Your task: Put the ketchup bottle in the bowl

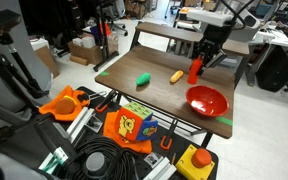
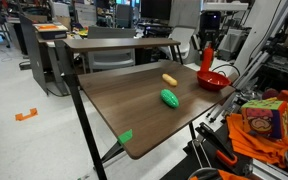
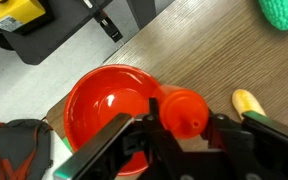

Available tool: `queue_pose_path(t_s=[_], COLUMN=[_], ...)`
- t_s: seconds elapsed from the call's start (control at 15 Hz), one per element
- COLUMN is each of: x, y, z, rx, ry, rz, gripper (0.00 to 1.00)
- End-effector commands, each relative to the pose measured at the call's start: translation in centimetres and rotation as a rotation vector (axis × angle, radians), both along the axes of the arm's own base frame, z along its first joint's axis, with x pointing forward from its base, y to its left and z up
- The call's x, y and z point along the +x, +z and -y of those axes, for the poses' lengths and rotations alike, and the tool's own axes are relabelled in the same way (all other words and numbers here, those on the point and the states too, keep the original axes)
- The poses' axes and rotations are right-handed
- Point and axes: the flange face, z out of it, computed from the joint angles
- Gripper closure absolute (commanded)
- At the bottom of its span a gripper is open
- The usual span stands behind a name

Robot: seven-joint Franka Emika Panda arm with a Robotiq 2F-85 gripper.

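Note:
Next, my gripper sets the ketchup bottle down upright on the red bowl's bottom (image 1: 211, 109) (image 3: 101, 130), a little toward the near edge of the table.
The ketchup bottle (image 1: 195, 70) is a slim red plastic bottle held upright in my gripper (image 1: 202, 57), above the brown table and beside the bowl. The bowl (image 1: 207, 100) is wide, shallow and glossy red, near the table's corner. In the wrist view the bottle's top (image 3: 182, 111) sits between my two fingers (image 3: 184, 130), with the bowl (image 3: 99, 105) below and to the left of it. In an exterior view the bottle (image 2: 207, 57) hangs just behind the bowl (image 2: 215, 80). The gripper is shut on the bottle.
A yellow-orange oblong object (image 1: 176, 76) and a green object (image 1: 143, 79) lie on the table (image 1: 134, 95). Orange tools, a toy box and cables (image 1: 114, 125) crowd the area below the table edge. A yellow device (image 3: 12, 14) lies on the black robot platform.

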Motion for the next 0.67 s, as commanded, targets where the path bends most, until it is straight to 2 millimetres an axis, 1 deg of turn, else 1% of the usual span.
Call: queue_pose_path(t_s=[0.0, 0.13, 0.27, 0.6], x=[-0.3, 0.0, 0.2, 0.3], y=[0.1, -0.4, -1.3, -3.6], z=[2.8, 3.8, 4.3, 4.4], rx=[0.010, -0.007, -0.026, -0.062], ry=[-0.059, -0.086, -0.105, -0.098], rz=[0.059, 0.060, 0.063, 0.068], gripper=[0.88, 0.88, 0.88, 0.88])
